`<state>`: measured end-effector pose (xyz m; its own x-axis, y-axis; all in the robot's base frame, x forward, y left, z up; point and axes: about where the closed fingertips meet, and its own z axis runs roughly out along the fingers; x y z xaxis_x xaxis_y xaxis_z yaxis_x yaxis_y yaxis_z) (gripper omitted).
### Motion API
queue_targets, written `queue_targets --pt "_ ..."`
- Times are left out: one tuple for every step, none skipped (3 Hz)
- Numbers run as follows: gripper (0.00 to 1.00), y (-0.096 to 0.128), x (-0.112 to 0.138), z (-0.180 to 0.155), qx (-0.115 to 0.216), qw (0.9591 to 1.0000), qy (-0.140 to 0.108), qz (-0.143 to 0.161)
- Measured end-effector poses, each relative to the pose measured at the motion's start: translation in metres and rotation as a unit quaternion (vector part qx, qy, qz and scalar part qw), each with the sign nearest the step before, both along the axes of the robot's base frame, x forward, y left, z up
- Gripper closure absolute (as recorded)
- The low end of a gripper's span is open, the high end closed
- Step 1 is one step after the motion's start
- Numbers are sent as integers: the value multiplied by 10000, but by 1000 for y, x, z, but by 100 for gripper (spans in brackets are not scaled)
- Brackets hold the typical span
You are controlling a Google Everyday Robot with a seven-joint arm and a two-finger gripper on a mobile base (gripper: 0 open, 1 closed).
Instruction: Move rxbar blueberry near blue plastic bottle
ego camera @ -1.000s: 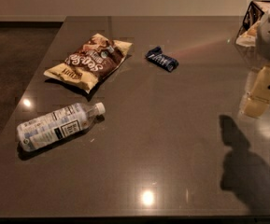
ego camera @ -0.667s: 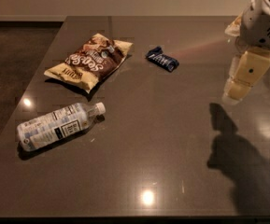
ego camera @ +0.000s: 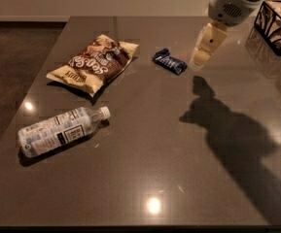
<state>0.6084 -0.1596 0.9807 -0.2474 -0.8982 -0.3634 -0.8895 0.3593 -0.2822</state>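
I should move my gripper next to the middle of the rxbar blueberry point(ego camera: 170, 61), beside the chip bag, and close it there.
The rxbar blueberry point(ego camera: 169, 61), a small dark blue bar with white lettering, lies flat on the dark table point(ego camera: 145, 144) toward the back centre. The blue plastic bottle point(ego camera: 60, 130), clear with a white cap and printed label, lies on its side at the front left. My gripper point(ego camera: 201, 58) hangs from the arm at the upper right, just right of the bar and above the table, holding nothing.
A brown-and-yellow chip bag point(ego camera: 94, 62) lies left of the bar. A black wire basket point(ego camera: 276, 25) stands at the back right corner. The arm's shadow point(ego camera: 232, 135) falls across the right half of the table.
The arm and gripper have moved left and toward the back, closing in on the bar. The bar, bottle and bag have not moved.
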Motion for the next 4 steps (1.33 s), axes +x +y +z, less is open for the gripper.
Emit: queue_targets --pt "0 19 52 -21 446 9984 60 -347" --pt "0 41 92 -63 702 9939 355 -773" --pt "0 50 102 -96 694 9907 617 -995" --pt "0 50 115 -123 741 9865 816 -1209"
